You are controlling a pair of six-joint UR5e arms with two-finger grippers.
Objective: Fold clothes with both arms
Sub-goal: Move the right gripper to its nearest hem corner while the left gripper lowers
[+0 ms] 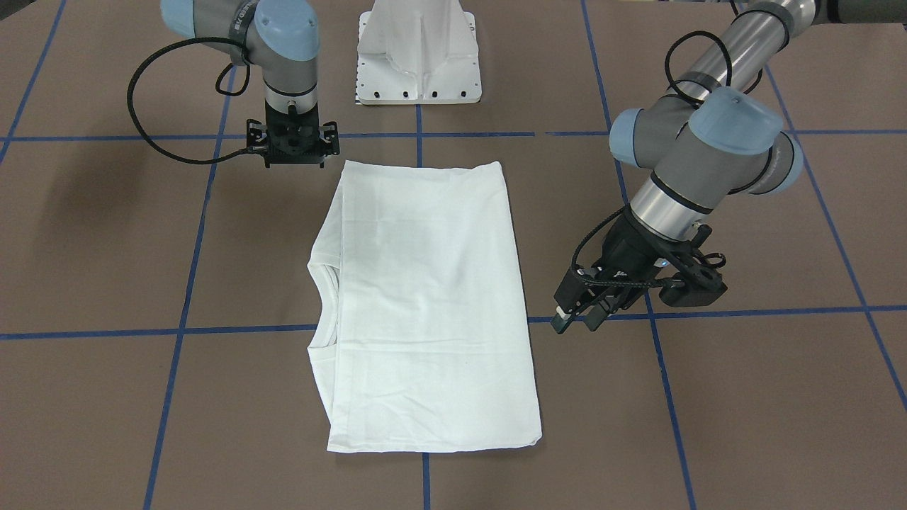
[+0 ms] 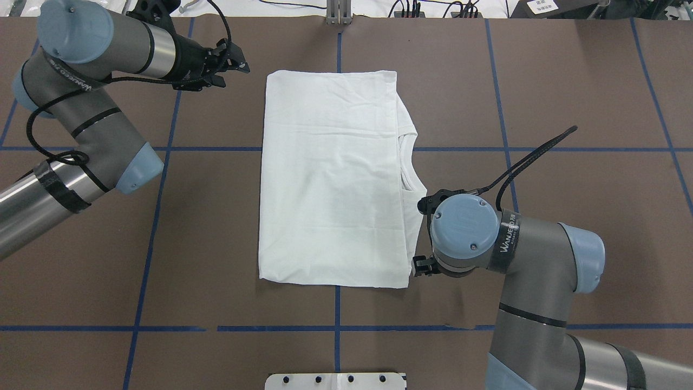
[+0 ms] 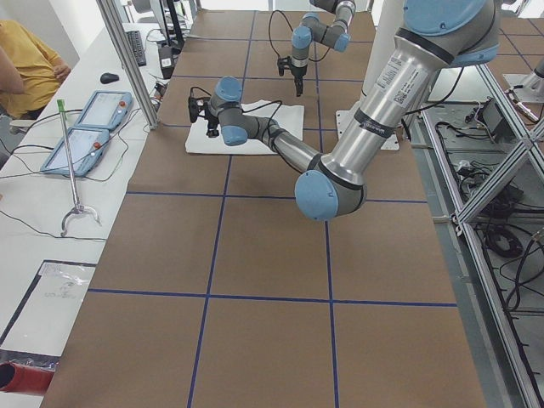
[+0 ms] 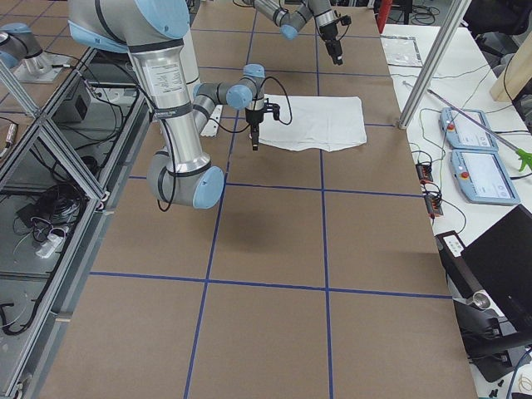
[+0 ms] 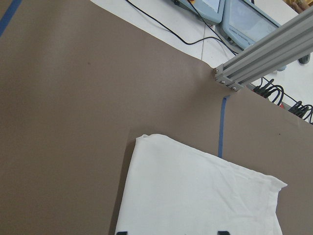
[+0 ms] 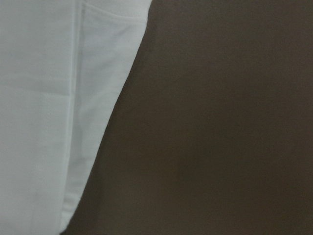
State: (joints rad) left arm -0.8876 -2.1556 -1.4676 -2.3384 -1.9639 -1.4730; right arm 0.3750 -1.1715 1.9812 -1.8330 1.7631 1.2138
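Note:
Next, I close my right gripper on the collar-side corner (image 1: 349, 167) (image 6: 64, 227) of the white shirt, which is the corner nearest the white pedestal base.
The white shirt (image 1: 425, 304) (image 2: 330, 179) lies flat in a folded rectangle at mid-table, plain side up. Its collar (image 2: 409, 162) points toward the right arm's side. My left gripper (image 1: 577, 322) (image 2: 233, 67) hangs open above the table, just off the shirt's far corner and holding nothing. The left wrist view shows that corner of the shirt (image 5: 195, 196) and two spread fingertips (image 5: 121, 232). My right gripper (image 1: 294, 159) (image 2: 419, 265) points straight down, low beside the shirt's near corner, and looks spread and empty. The right wrist view shows only the shirt's edge (image 6: 44, 112) and brown table.
The white pedestal base (image 1: 418, 53) stands at the robot's side of the table. Blue tape lines (image 2: 157, 216) cross the brown surface. An aluminium post (image 5: 264, 54) and two teach pendants (image 3: 85, 127) stand beyond the far edge. A person in yellow (image 3: 25, 68) sits there.

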